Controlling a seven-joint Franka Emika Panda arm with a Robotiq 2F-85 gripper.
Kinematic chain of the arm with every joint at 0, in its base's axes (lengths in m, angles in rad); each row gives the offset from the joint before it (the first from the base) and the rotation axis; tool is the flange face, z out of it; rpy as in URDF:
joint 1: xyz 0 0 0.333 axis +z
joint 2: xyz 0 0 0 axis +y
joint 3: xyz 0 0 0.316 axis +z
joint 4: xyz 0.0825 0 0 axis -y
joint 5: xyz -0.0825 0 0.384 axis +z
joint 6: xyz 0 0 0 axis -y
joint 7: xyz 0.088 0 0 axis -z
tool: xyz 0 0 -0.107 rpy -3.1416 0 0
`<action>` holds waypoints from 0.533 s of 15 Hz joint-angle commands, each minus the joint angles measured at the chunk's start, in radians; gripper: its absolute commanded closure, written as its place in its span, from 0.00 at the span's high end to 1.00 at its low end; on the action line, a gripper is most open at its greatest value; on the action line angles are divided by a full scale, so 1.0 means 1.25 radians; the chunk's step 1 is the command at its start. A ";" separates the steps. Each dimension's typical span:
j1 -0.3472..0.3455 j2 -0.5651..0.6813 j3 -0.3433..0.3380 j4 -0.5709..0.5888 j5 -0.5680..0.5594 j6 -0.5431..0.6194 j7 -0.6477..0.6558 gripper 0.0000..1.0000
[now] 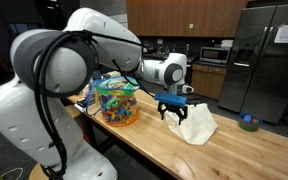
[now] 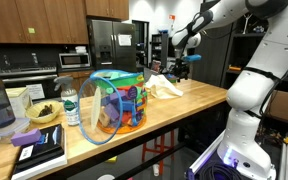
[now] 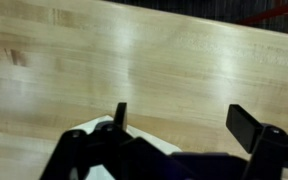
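Next, my gripper closes its fingers on the end of the white cloth point(image 1: 173, 117), the one that is nearest to the clear plastic tub of toys.
My gripper point(image 1: 173, 112) hangs open above the wooden countertop point(image 1: 159, 140), just over the near edge of a crumpled white cloth point(image 1: 197, 125). In the wrist view the two black fingers stand wide apart around the gripper point(image 3: 182, 120), with only bare wood between them and a sliver of the white cloth point(image 3: 89, 128) at the lower left. Nothing is held. In an exterior view the gripper point(image 2: 179, 67) sits above the cloth point(image 2: 165, 88) at the far end of the counter.
A clear plastic tub of colourful toys point(image 1: 117, 101) stands on the counter beside the arm, also in an exterior view point(image 2: 119, 103). A bowl point(image 2: 44, 113), a bottle point(image 2: 71, 106) and dark books point(image 2: 39, 150) sit at one end. A steel fridge point(image 1: 265, 55) stands behind.
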 commanded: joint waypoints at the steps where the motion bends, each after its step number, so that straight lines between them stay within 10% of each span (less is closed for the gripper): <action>1: -0.003 0.048 0.014 0.033 -0.004 0.071 0.020 1.00; 8: 0.000 0.136 0.048 0.118 -0.047 0.175 0.065 1.00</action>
